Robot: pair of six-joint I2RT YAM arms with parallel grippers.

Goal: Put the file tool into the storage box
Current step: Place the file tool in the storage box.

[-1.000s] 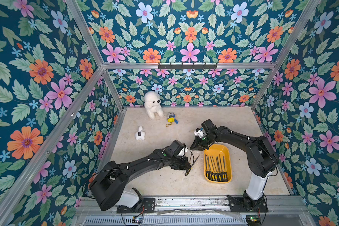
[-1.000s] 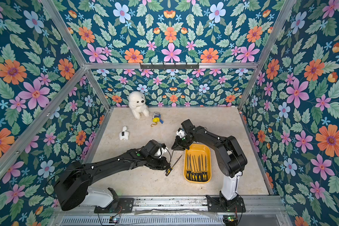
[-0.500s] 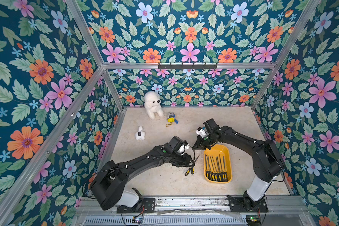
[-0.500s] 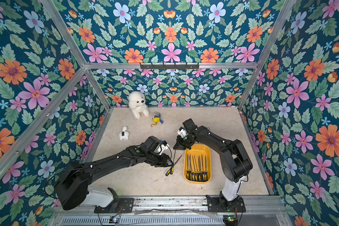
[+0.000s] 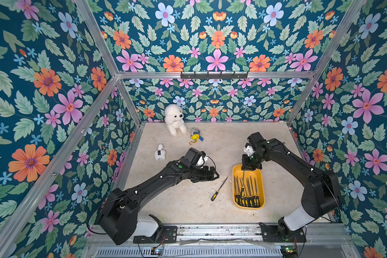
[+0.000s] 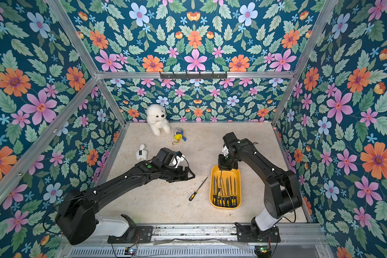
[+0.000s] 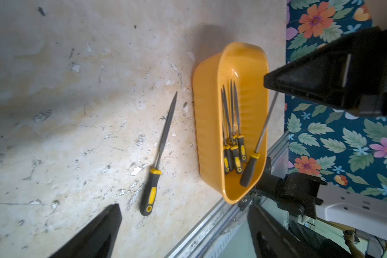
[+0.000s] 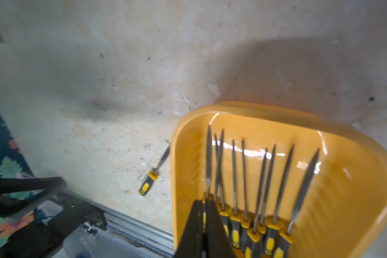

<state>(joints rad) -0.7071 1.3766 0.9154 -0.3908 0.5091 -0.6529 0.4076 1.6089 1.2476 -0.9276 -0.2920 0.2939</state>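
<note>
Next, my right gripper lets go of the file among the middle files in the yellow-orange storage box [image 5: 244, 191] [image 8: 238, 202].
One file tool [image 5: 219, 189] [image 6: 198, 188] [image 7: 161, 152] with a black and yellow handle lies flat on the table, just left of the yellow-orange storage box [image 5: 258, 174] [image 6: 235, 173] [image 7: 207, 125] [image 8: 355, 189]. My left gripper [image 5: 212, 176] [image 6: 189, 175] [image 7: 183, 206] hovers open beside that file, holding nothing. My right gripper [image 5: 248, 166] [image 6: 227, 166] [image 8: 206, 202] hangs over the box's far end, shut on the blade of a second file [image 5: 243, 178] [image 7: 263, 129]. This file's handle dangles down inside the box. Several more files [image 8: 264, 178] lie side by side in the box.
A white plush dog [image 5: 174, 120] sits at the back wall, with a yellow and blue keychain toy [image 5: 196, 134] next to it. A small white toy [image 5: 159, 153] lies left of my left arm. Floral walls close three sides; a metal rail [image 5: 210, 232] runs along the front.
My left gripper has opened and drawn back, and a file now lies loose on the table. My right gripper has carried its file from beside the box to above its far end.
</note>
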